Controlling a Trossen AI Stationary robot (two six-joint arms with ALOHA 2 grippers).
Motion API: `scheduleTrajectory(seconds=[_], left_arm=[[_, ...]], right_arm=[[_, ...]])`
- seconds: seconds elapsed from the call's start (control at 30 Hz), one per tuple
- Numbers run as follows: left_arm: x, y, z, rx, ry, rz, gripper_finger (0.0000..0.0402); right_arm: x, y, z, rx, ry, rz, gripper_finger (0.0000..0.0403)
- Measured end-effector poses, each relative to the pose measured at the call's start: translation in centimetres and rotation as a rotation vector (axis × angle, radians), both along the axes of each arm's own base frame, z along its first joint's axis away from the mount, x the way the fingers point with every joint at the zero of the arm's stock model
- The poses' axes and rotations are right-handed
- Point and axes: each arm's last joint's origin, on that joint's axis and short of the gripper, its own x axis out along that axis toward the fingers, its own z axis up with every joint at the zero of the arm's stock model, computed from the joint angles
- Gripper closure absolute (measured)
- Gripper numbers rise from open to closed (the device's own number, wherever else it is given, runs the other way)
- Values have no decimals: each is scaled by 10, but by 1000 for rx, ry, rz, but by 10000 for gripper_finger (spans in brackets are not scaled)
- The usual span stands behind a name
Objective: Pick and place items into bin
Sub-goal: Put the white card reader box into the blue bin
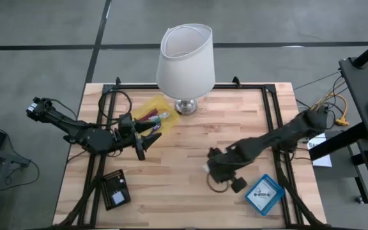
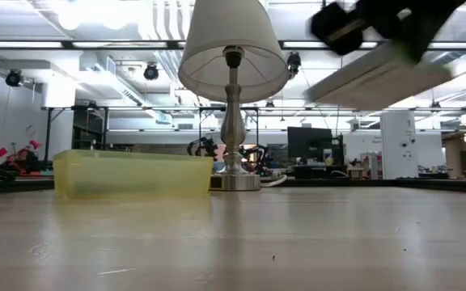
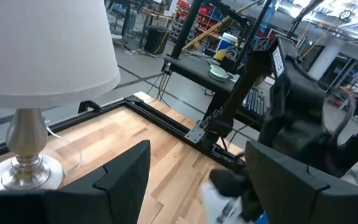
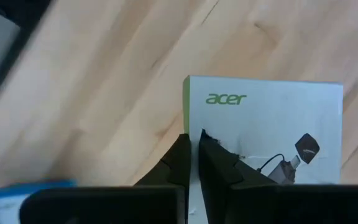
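My right gripper needs to let go of the white acer box above the blue bin's opening (image 1: 252,201).
My right gripper (image 1: 211,168) is shut on a white printed box marked "acer" (image 4: 272,124) and holds it above the table right of centre. The low view shows the box (image 2: 379,73) tilted, high over the wood. A yellow see-through bin (image 1: 147,110) stands left of the lamp's foot with pen-like sticks (image 1: 153,117) inside. My left gripper (image 1: 147,140) hovers open just near of the bin, with nothing between its fingers (image 3: 126,183). A blue bin with a second white box inside stands near the table's near right corner. My right gripper pinches the first white box between its two fingers (image 4: 179,158) at one edge (image 4: 191,124), near a corner. The fingers come from above, slanting steeply down. The held box is lifted clear of the table and tilted.
A big white lamp (image 1: 185,61) stands at the far middle, its metal foot (image 1: 187,105) next to the yellow bin. A flat black object (image 1: 115,190) lies at the near left. Black rails (image 1: 275,121) frame the table's edges. Bare wood lies between the two arms.
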Motion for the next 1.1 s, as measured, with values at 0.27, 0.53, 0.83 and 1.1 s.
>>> scheduleTrajectory(seconds=[0.27, 0.53, 0.83, 1.1], left_arm=[[0, 0, -1, 10, 9, 0, 155], [1, 0, -1, 11, 12, 0, 155], [1, 0, -2, 10, 15, 1, 155], [3, -2, -4, 11, 24, 2, 155]], right_arm=[[-74, 17, 30, 26, 101, -110, 394], [-135, 60, 24, 21, 133, -8, 394], [-198, 107, 6, 4, 83, 141, 394], [-204, 112, -18, 16, 46, 123, 394]])
